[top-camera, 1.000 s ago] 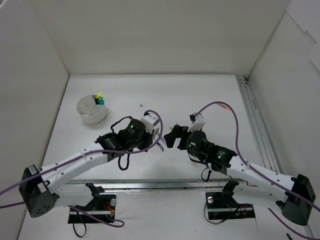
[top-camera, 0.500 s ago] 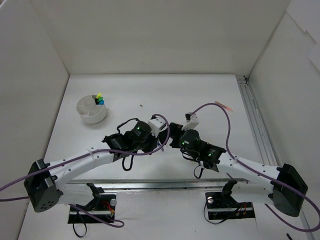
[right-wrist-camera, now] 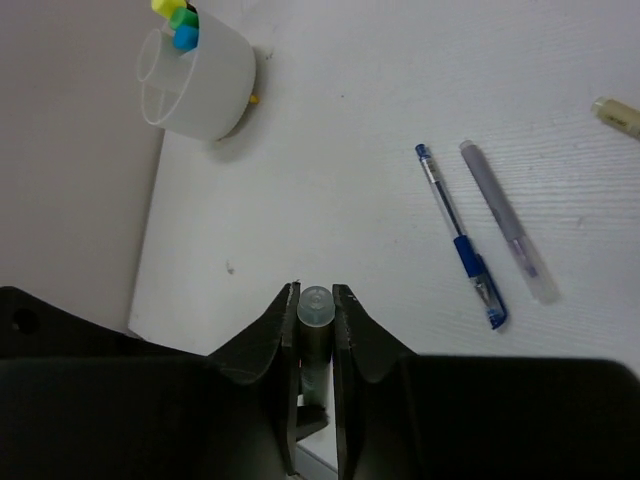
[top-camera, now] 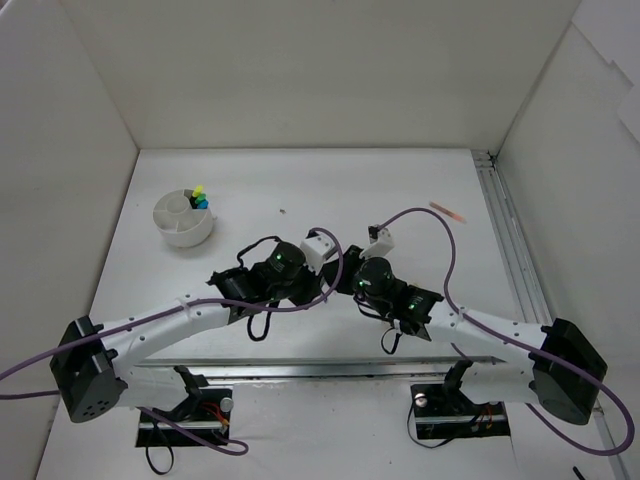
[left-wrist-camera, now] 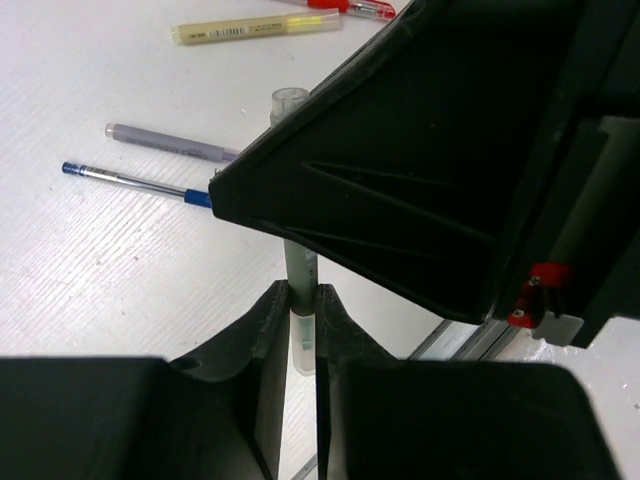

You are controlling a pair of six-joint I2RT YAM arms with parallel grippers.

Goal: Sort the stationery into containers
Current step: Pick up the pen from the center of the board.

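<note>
Next, my left gripper opens and takes the pen's clear end (left-wrist-camera: pixel 304 350) before going to the white tub, because it holds the grey pen too far up its body.
A grey pen (left-wrist-camera: pixel 300 268) with a clear cap (right-wrist-camera: pixel 314 303) is held from both ends. My left gripper (left-wrist-camera: pixel 302 297) is shut on its lower part and my right gripper (right-wrist-camera: pixel 315 312) is shut near the plain end, away from the cap. The two grippers meet at the table's near middle (top-camera: pixel 336 283). In the left wrist view the right gripper's black body (left-wrist-camera: pixel 430 150) hides most of the pen. The white round tub (top-camera: pixel 185 218) stands at the far left with green, yellow and blue highlighter ends (right-wrist-camera: pixel 178 20) sticking out of one compartment.
On the table lie a blue pen (right-wrist-camera: pixel 459 240), a grey-violet pen (right-wrist-camera: pixel 508 222), a beige stick (left-wrist-camera: pixel 255 25) and a red pen (left-wrist-camera: pixel 350 8). A red stick (top-camera: pixel 448 211) lies at the far right near the metal rail (top-camera: pixel 512 250). White walls surround the table.
My right gripper has moved left to meet the left gripper and has shut on the pen's uncapped end. The left arm has shifted slightly right, still holding the pen.
</note>
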